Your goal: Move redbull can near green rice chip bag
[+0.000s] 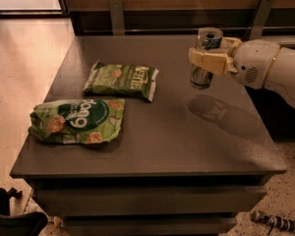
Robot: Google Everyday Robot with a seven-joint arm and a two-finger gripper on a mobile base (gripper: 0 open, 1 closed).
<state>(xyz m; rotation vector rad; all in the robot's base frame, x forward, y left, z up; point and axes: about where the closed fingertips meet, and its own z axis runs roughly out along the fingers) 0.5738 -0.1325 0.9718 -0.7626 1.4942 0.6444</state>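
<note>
Next, my gripper sets the redbull can down on the dark table (149, 143) just beside the green rice chip bag. The can is still held upright above the table.
The redbull can (205, 77) is slim and silver with a silver top. My gripper (209, 61) is shut on it and holds it upright, lifted above the right back part of the dark table (187, 146). Its shadow lies on the table below. The green rice chip bag (78, 121), crinkled, with a dark green circle and white lettering, lies flat near the table's front left. The can is far to the right of the bag.
A smaller light-green Kettle bag (122, 80) lies behind the chip bag, left of the can. A wooden wall with metal brackets (116, 14) runs along the back. The table edge drops off at the right; a tool (278, 222) lies on the floor.
</note>
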